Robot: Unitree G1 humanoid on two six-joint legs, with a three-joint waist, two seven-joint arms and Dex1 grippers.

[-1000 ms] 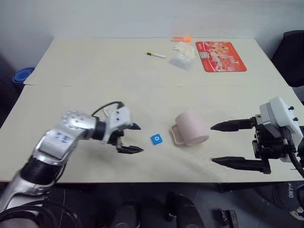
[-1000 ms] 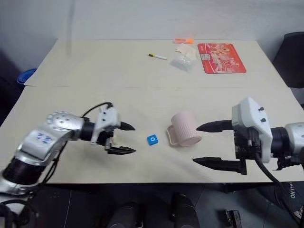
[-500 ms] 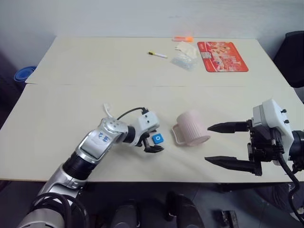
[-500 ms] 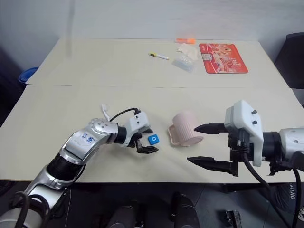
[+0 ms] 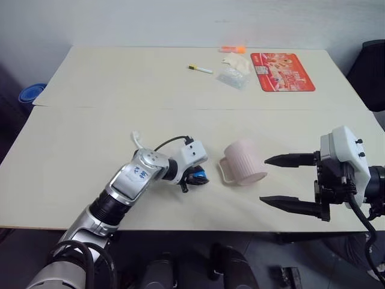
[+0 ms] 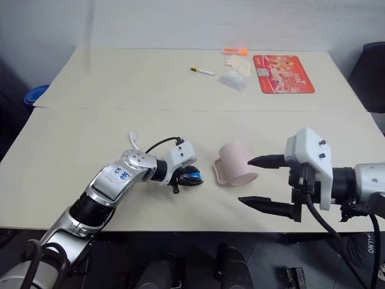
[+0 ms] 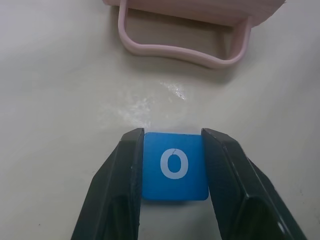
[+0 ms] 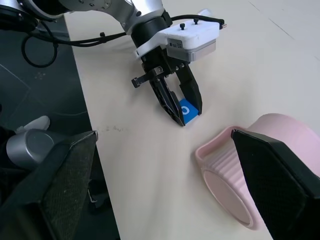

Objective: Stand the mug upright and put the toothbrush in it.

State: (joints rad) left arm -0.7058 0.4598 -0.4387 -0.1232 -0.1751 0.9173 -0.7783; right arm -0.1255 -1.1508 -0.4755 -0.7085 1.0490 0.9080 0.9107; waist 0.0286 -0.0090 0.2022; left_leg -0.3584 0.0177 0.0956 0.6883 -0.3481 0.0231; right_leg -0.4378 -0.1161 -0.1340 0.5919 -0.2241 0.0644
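Observation:
My left gripper should set the blue tile down and let go of it on the bare table, on the other side of the toothbrush from the pink mug (image 5: 92, 164).
The pale pink ribbed mug (image 5: 243, 162) lies on its side near the table's front edge, its loop handle (image 7: 182, 47) toward my left gripper. That left gripper (image 5: 195, 177) sits just left of the mug, low on the table, shut on a small blue tile (image 7: 175, 165) marked with a white "O". One black finger (image 7: 125, 175) presses each side of the tile. My right gripper (image 5: 264, 179) hovers open to the right of the mug, its two fingers spread wide and pointing at it. The toothbrush's white head shows behind my left gripper's wrist.
At the table's far side lie a short white marker (image 5: 199, 69), a clear plastic bag (image 5: 231, 78), an orange item (image 5: 230, 49) and a red printed mat (image 5: 286, 71). A dark chair (image 5: 373, 72) stands at the right; a blue object (image 5: 29, 94) sits beyond the left edge.
My left gripper moved right and down to the blue tile, then closed on it. The right gripper stayed open beside the mug, which has not moved.

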